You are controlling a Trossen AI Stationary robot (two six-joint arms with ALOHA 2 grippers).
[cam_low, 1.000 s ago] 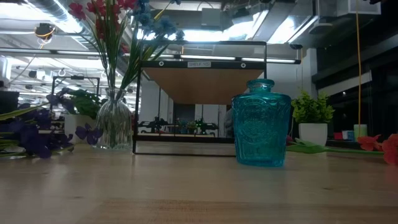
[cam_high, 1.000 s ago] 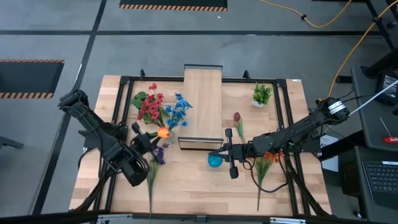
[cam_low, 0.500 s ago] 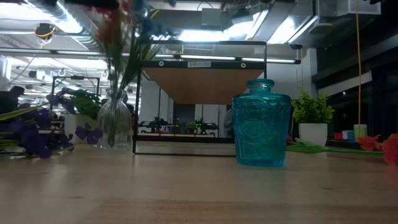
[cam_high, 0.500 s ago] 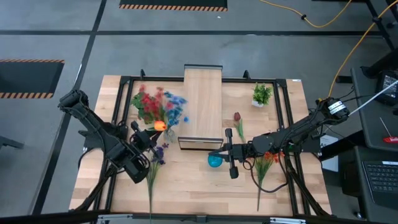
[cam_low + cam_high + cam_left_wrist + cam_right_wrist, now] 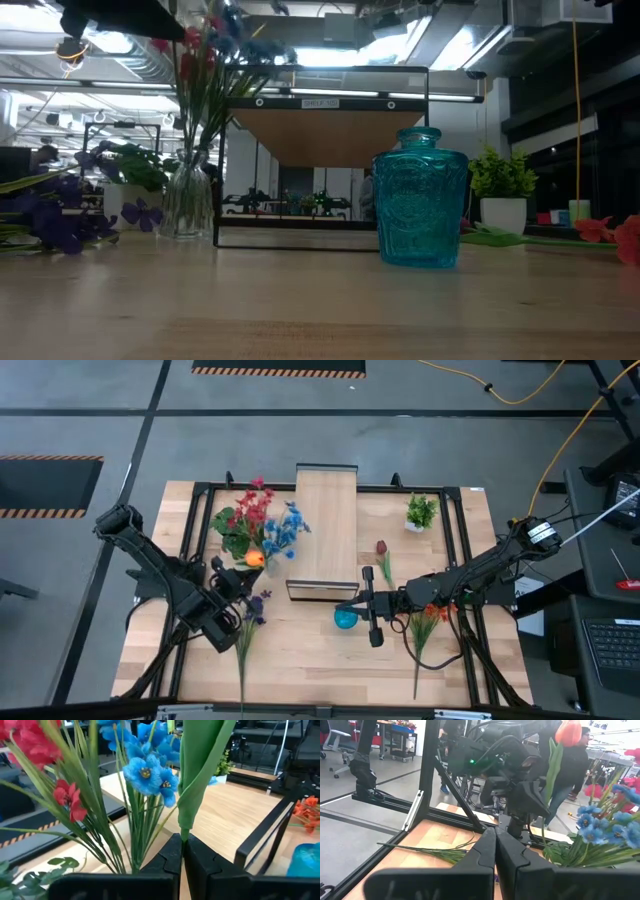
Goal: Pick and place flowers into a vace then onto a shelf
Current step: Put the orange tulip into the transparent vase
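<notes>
The orange tulip, now held beside the red and blue flowers, will be let go by my left gripper in the clear vase (image 5: 267,572) (image 5: 132,869), next to the stems of the blue flowers.
My left gripper (image 5: 240,570) is shut on an orange tulip (image 5: 255,559) and holds it beside the red and blue flowers (image 5: 265,528) in the clear vase (image 5: 187,197). That vase stands on its base to the left of the shelf (image 5: 325,530). I cannot tell whether the tulip's lower end is in the vase. My right gripper (image 5: 352,604) hangs shut and still over the blue vase (image 5: 420,198), touching nothing. Purple flowers (image 5: 247,622), orange flowers (image 5: 428,616) and a dark red tulip (image 5: 381,550) lie on the table. My left gripper pinches the tulip's green stem and wrapped leaf (image 5: 184,831) between its two fingertips. The fingers come nearly level from the table's left side and lie across the stem. The tulip stands upright above them, with its bloom (image 5: 569,731) on top, clear of the table.
A small green plant in a white pot (image 5: 421,512) stands at the far right. The black metal frame (image 5: 200,510) runs around the tabletop. Bare wood lies along the near edge (image 5: 320,310) in front of both vases.
My left gripper has sunk a little and rolled, carrying the orange tulip toward the far edge, up against the clear vase's bouquet. The red and blue flowers have swung about and now lean differently. My right arm has kept still.
</notes>
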